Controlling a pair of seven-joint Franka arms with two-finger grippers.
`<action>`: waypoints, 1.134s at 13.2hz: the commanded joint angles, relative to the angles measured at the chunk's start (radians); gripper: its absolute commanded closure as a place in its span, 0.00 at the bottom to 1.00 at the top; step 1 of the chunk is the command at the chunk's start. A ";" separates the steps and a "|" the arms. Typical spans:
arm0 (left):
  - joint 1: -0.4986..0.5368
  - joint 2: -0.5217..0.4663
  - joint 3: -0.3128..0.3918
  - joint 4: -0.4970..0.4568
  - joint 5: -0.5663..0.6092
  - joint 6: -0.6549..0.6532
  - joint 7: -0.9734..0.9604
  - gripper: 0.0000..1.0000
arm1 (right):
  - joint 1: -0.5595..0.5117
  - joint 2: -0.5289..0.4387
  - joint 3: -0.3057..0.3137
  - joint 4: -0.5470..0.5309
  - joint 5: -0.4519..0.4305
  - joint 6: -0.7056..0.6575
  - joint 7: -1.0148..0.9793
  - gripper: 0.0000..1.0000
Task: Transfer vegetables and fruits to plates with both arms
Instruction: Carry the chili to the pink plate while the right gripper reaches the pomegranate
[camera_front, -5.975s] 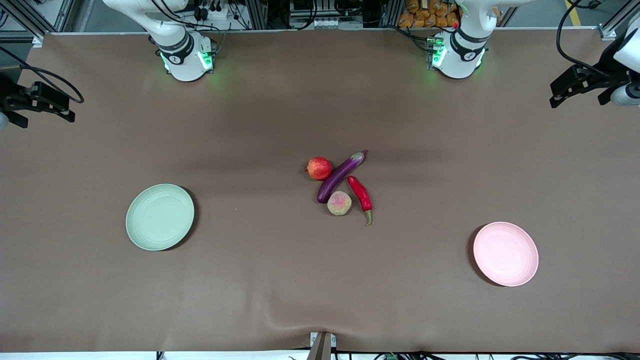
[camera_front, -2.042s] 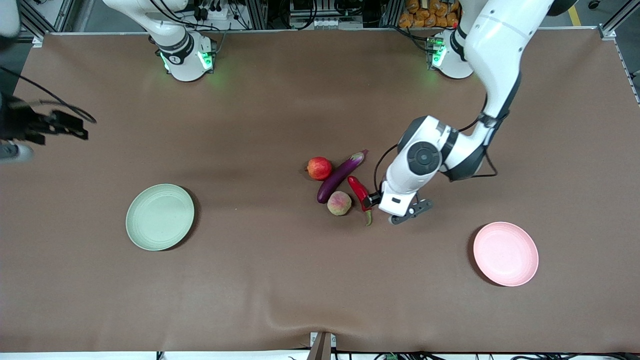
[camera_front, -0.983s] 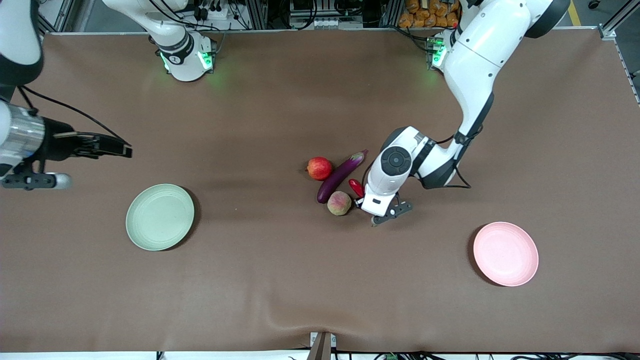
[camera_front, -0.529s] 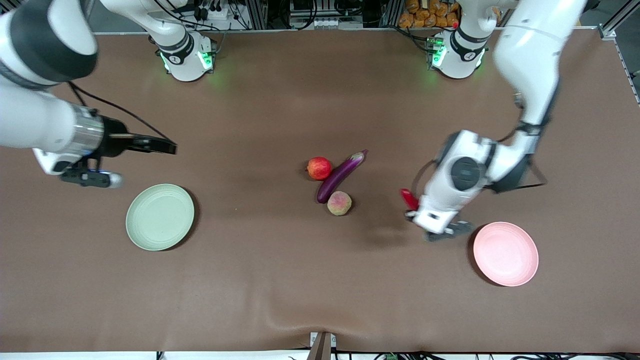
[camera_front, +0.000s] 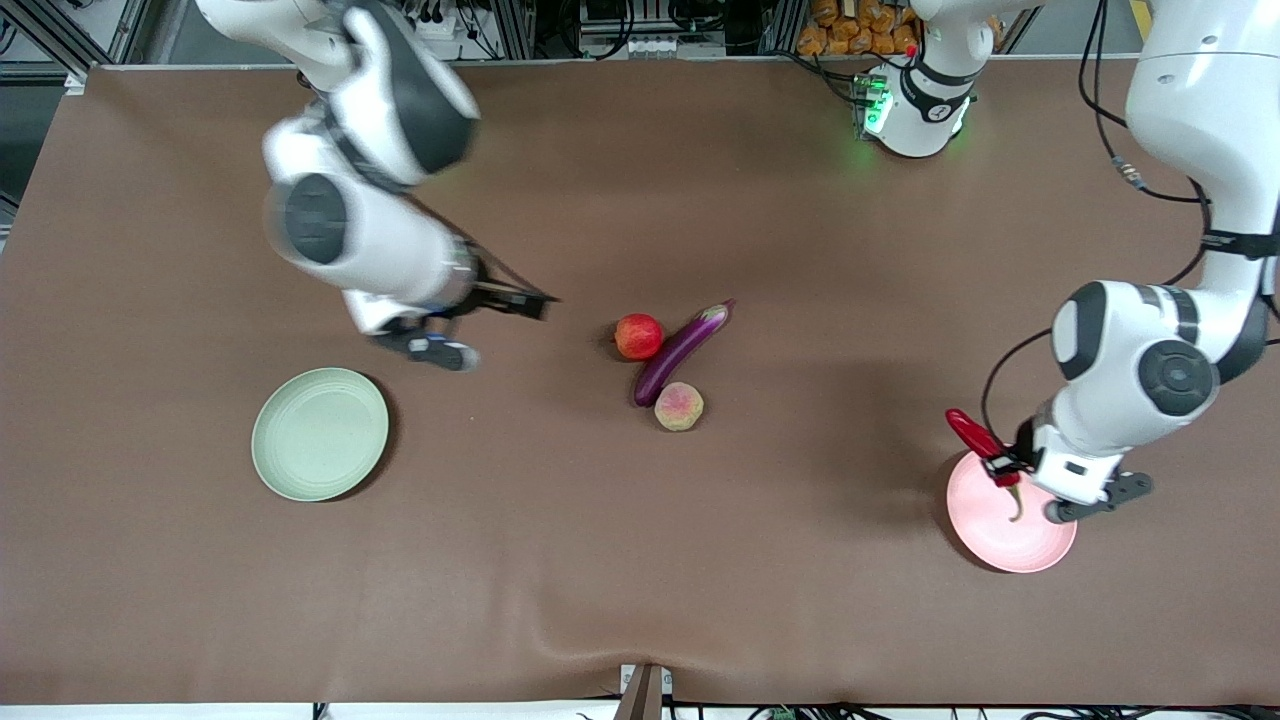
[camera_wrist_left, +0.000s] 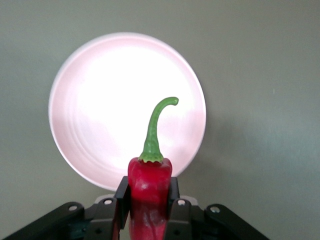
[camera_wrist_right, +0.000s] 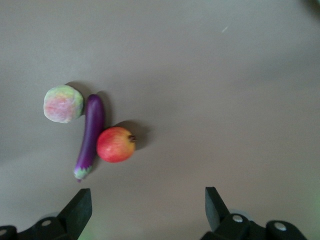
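Note:
I need to use my left gripper to let go of the red chili pepper on the pale pink plate (camera_front: 1038, 497) (camera_wrist_left: 93, 113), near the rim closest to my left arm.
My left gripper (camera_front: 1005, 468) is shut on the red chili pepper (camera_front: 972, 432) and holds it over the rim of the pale pink plate (camera_front: 1035, 545). In the left wrist view the chili pepper (camera_wrist_left: 149, 185) sits between the fingers, green stem over the pink plate (camera_wrist_left: 100, 90). My right gripper (camera_front: 525, 303) is open and empty over bare table, between the pale green plate (camera_front: 318, 433) and the pile. The red pomegranate-like fruit (camera_front: 638, 336), purple eggplant (camera_front: 680, 350) and peach (camera_front: 679, 406) lie together mid-table; they also show in the right wrist view: fruit (camera_wrist_right: 115, 144), eggplant (camera_wrist_right: 90, 135), peach (camera_wrist_right: 63, 103).
The brown table cloth (camera_front: 640, 560) has a raised wrinkle near its front edge. The arm bases with green lights stand along the table edge farthest from the front camera, the left arm's base (camera_front: 915, 110) in plain sight.
My left gripper took the chili pepper from the pile and carried it toward the left arm's end, now over the pink plate. My right arm swung in from the table's end toward the pile.

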 joint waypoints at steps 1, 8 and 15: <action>0.045 0.109 -0.013 0.122 0.004 -0.006 0.124 1.00 | 0.074 0.084 -0.010 0.005 0.009 0.119 0.133 0.00; 0.117 0.276 -0.009 0.279 -0.065 -0.001 0.270 1.00 | 0.237 0.310 -0.017 0.009 -0.039 0.431 0.250 0.00; 0.120 0.296 0.009 0.302 -0.063 0.006 0.278 0.05 | 0.262 0.346 -0.019 0.002 -0.095 0.431 0.285 0.00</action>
